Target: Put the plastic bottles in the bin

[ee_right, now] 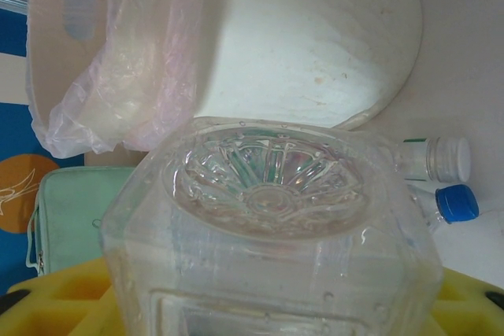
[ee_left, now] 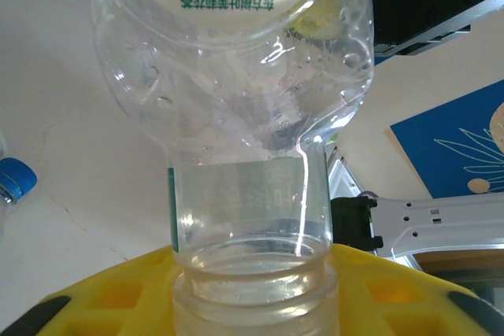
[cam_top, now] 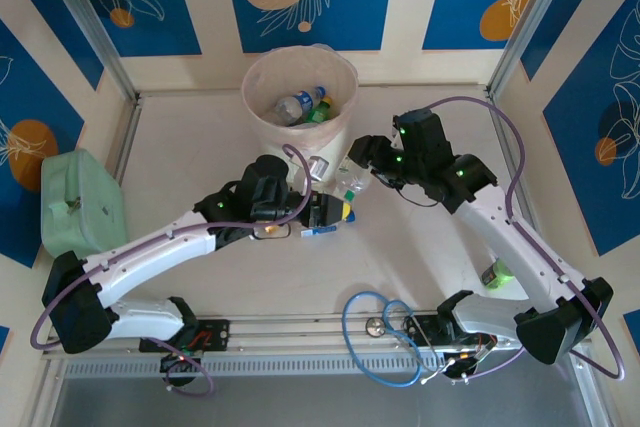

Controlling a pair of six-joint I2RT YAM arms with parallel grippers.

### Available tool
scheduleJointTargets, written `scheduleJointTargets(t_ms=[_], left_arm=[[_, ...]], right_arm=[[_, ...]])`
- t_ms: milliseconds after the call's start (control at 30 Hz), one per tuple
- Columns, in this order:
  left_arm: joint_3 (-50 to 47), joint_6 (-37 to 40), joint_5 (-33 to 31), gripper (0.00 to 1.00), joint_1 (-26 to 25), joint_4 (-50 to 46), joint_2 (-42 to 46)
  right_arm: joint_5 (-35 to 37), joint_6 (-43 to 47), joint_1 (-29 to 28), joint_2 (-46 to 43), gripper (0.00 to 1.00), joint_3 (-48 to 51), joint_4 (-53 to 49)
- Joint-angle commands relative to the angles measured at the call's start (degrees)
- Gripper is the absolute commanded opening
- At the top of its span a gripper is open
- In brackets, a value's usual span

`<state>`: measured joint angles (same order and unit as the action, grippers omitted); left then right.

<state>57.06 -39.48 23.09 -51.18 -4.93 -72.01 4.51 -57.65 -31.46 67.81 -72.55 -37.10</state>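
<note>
My left gripper should release the clear plastic bottle on top of the bottles inside the whitish bin (cam_top: 312, 101).
My left gripper (ee_left: 252, 293) (cam_top: 335, 213) is shut on the neck of a clear plastic bottle (ee_left: 236, 76) with a green label, which sticks out ahead of the yellow fingers (ee_left: 102, 289). My right gripper (ee_right: 268, 308) (cam_top: 364, 155) is letting go of the same clear plastic bottle (ee_right: 268, 218), whose ribbed base faces the camera. The round whitish bin (cam_top: 300, 97) (ee_right: 315, 45) with its pale pink liner (ee_right: 118, 76) stands just beyond both grippers and has several bottles inside (cam_top: 305, 105). A white-capped bottle (ee_right: 437, 159) and a blue-capped bottle (ee_right: 455, 202) lie by the bin's foot.
A mint-green case (cam_top: 80, 202) sits at the table's left edge. A green bottle (cam_top: 497, 272) lies beside the right arm. A blue cap (ee_left: 16, 179) shows at the left of the left wrist view. A blue cable (cam_top: 385, 332) loops at the near edge.
</note>
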Motion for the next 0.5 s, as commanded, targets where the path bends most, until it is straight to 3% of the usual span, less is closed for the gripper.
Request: scheduleJointTargets(t_ms=[0, 200, 333, 467], left_arm=[[1.83, 1.34, 0.82, 0.35, -0.44, 1.99, -0.53], [2.13, 2.49, -1.70, 0.24, -0.42, 0.40, 0.29], [3.24, 4.41, -3.07, 0.22, -0.46, -2.11, 0.86], [5.64, 7.39, -5.41, 0.21, -0.41, -6.64, 2.03]], right_arm=[[-1.87, -1.31, -1.14, 0.07, 0.57, -1.87, 1.51], [-1.40, -1.17, -1.06, -0.62, 0.61, -1.97, 1.20], [0.17, 0.07, 0.41, -1.68, 0.85, -2.97, -1.36], [0.47, 2.19, 6.82, -5.82, 0.93, -2.89, -4.60]])
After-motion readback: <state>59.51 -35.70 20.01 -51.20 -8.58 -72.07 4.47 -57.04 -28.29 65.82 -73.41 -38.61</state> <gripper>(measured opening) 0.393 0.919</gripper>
